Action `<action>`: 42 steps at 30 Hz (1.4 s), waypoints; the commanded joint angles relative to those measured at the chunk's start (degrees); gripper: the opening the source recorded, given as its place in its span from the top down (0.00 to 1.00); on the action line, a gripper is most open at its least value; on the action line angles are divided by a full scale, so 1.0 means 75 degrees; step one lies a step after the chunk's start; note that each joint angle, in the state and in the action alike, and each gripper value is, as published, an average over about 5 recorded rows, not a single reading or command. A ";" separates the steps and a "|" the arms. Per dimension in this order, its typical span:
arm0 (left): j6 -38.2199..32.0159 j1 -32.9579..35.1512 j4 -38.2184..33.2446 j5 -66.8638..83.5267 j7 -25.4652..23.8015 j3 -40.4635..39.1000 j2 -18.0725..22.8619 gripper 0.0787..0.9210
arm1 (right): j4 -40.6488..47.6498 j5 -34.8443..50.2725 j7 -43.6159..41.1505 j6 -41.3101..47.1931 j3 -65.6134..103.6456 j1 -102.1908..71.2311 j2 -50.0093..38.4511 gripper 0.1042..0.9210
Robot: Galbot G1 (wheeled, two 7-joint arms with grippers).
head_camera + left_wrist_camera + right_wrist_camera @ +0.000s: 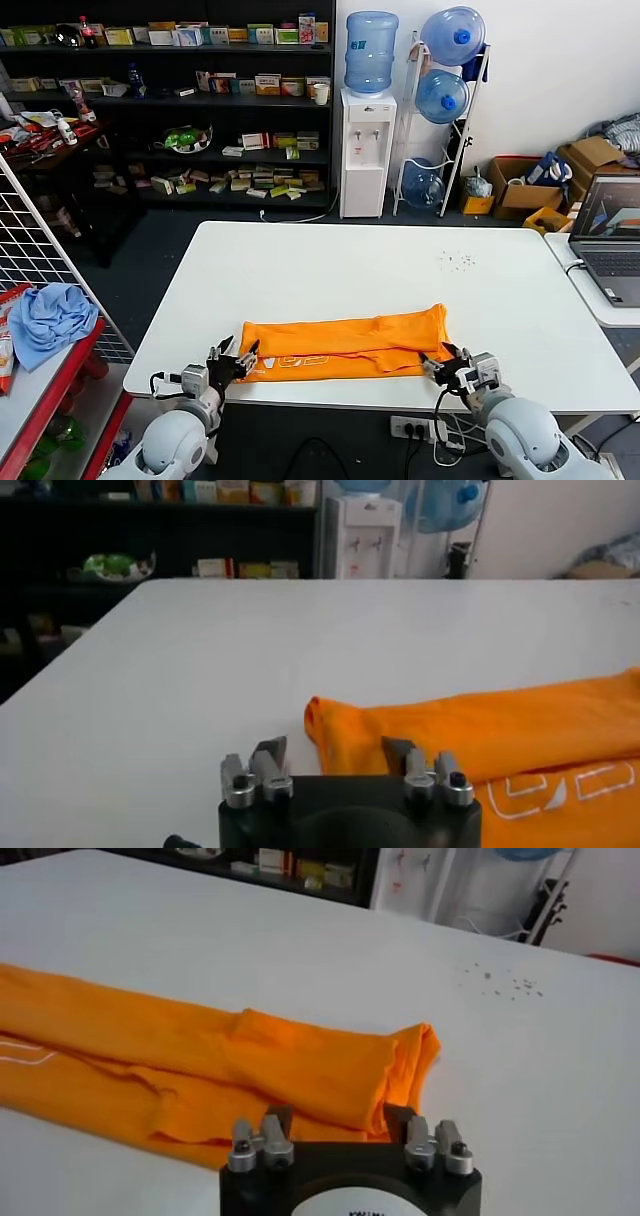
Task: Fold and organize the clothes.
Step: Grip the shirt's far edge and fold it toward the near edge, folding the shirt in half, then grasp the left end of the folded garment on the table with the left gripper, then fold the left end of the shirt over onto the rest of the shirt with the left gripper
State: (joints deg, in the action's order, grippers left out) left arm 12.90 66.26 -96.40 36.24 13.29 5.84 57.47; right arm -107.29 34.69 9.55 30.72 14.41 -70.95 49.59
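Note:
Next, I pull the orange T-shirt closer with my left gripper by its near end [257,338] before I fold it over, because the shirt's far end lies at my right gripper.
The orange T-shirt [345,345] lies folded into a long band near the front edge of the white table [380,265], white lettering showing at its left end. My left gripper [238,362] is open at the band's left end; in the left wrist view the gripper [335,750] straddles the shirt's [480,735] corner. My right gripper [447,362] is open at the right end; in the right wrist view the gripper [335,1116] straddles the shirt's [200,1048] near edge.
A laptop [610,235] sits on a side table at the right. A light blue cloth [50,320] lies on a red rack at the left, beside a wire grid. Shelves, a water dispenser [367,150] and boxes stand behind the table.

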 commanded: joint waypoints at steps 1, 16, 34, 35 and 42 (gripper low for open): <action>0.0524 0.0040 0.0103 0.0761 -0.0132 0.0029 0.0114 0.26 | -0.0286 0.0020 0.0049 0.0027 0.0051 -0.0167 -0.0017 0.21; 0.0642 -0.0117 0.0096 0.0709 -0.0230 0.0054 -0.0028 0.74 | -0.0416 0.0000 0.0172 -0.0061 0.0156 -0.0276 0.0087 0.12; 0.0850 -0.0941 0.1152 0.0333 0.0296 0.1447 -0.2369 0.96 | -0.0483 -0.0498 0.0417 -0.1195 0.0369 -0.0241 0.0453 0.12; 0.0830 -0.0973 0.1130 0.0339 0.0323 0.1481 -0.2426 0.96 | -0.0470 -0.0535 0.0421 -0.1212 0.0356 -0.0237 0.0473 0.12; 0.1227 -0.0785 -0.0397 0.1066 0.0742 0.1342 -0.2285 0.96 | -0.0255 -0.0754 0.0517 -0.1428 0.0281 -0.0187 0.0637 0.12</action>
State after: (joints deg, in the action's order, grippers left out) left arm 19.69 60.79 -91.19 40.32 15.72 14.41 44.05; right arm -110.20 30.68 12.97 22.46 16.53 -72.42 53.53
